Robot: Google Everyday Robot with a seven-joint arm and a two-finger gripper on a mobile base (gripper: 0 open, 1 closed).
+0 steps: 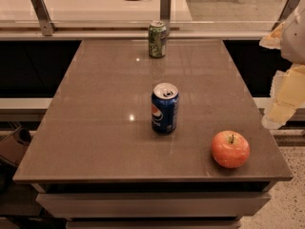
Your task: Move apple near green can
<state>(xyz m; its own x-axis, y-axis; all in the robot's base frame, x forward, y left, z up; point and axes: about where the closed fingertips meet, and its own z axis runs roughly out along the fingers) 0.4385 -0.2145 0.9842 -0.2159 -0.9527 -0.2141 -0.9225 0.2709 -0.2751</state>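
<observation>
The apple's middle [230,150] is the next place for my gripper to go and close, with its fingers on the near and far sides of the apple.
The apple [230,149] is red-orange with a short dark stem and sits on the grey table [95,118] near its front right corner. The green can [157,39] stands upright at the middle of the table's far edge, well away from the apple. My gripper [282,104] is a pale shape at the right edge of the view. It hangs beyond the table's right side, above and to the right of the apple, and holds nothing that I can see.
A blue Pepsi can [165,108] stands upright in the middle of the table, between the apple and the green can. A glass barrier on metal posts [165,8] runs behind the far edge. The floor drops away at the right.
</observation>
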